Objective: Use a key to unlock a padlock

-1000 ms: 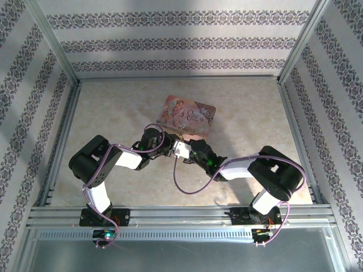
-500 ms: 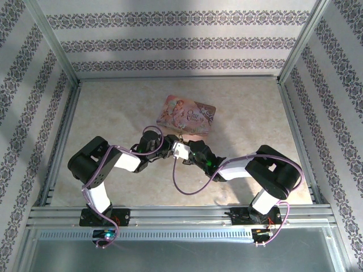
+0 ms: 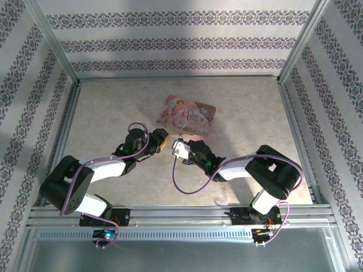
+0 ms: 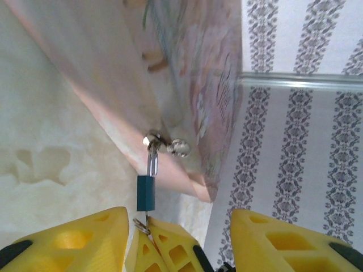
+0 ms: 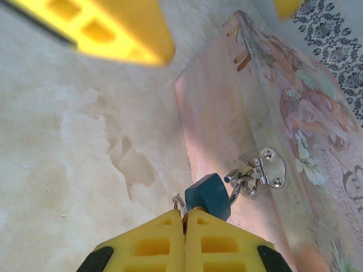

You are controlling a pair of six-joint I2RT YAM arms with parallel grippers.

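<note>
The front side of the pink box slants toward my left gripper, so my right gripper will leave the key, and the box [image 3: 212,120] will be turned to slant toward my right gripper instead.
The small blue padlock [image 4: 145,192] hangs by its silver shackle [image 4: 152,161] from the hasp [image 5: 262,170] on the pink tin's front wall. The thin key [image 4: 146,215] sticks into the padlock's bottom, with a small wire ring [image 5: 177,202] beside it. My right gripper [image 5: 184,215] is shut on the key, right under the padlock [image 5: 209,194]. My left gripper [image 4: 178,218] is open, its yellow fingers [image 4: 85,238] wide apart and clear of the right gripper's fingers [image 4: 170,243], touching nothing. From above, the left gripper [image 3: 159,139] sits just left of the right gripper [image 3: 182,139].
The pink picture tin [image 3: 187,115] lies flat at the table's middle, its front wall facing both arms. A purple cable [image 3: 181,184] loops from the right arm over the table. Metal rails [image 3: 170,214] edge the near side, and patterned walls enclose the other sides.
My left gripper has opened and drawn back to the left, away from the padlock, and it has risen higher. The right gripper has stayed shut on the key.
</note>
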